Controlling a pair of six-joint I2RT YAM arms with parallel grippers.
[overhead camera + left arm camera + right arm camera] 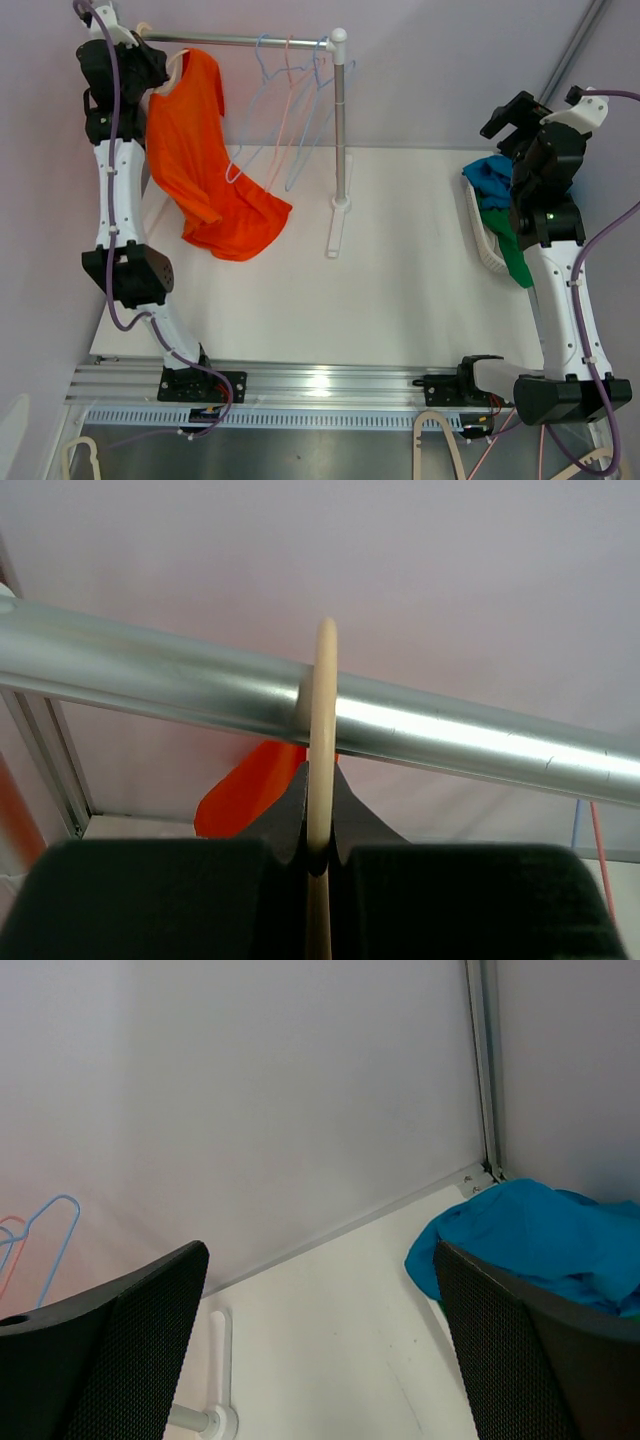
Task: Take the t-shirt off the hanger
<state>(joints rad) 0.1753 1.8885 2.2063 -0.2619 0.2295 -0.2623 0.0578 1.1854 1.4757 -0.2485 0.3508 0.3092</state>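
My left gripper pinches the hanger's hook over the rail, so next I take the hanger's frame (pixel 173 76) beside the hook and lift it off first.
An orange t-shirt (pixel 205 160) hangs on a cream hanger (pixel 178 62) at the left end of the metal rail (pixel 250 41); its hem drapes onto the white table. My left gripper (pixel 150 60) is up at the rail, shut on the hanger's hook (pixel 322 740), which loops over the rail (pixel 450 735). A patch of the orange shirt (pixel 245 790) shows behind the fingers. My right gripper (pixel 520 115) is raised at the far right, open and empty, with its pads (pixel 130 1350) wide apart.
Several empty blue and pink wire hangers (pixel 290 100) hang on the rail beside the shirt. The rack's white post (pixel 342 140) stands mid-table. A basket (pixel 490 235) holding blue cloth (pixel 530 1235) and green clothes (pixel 515 255) sits at the right edge.
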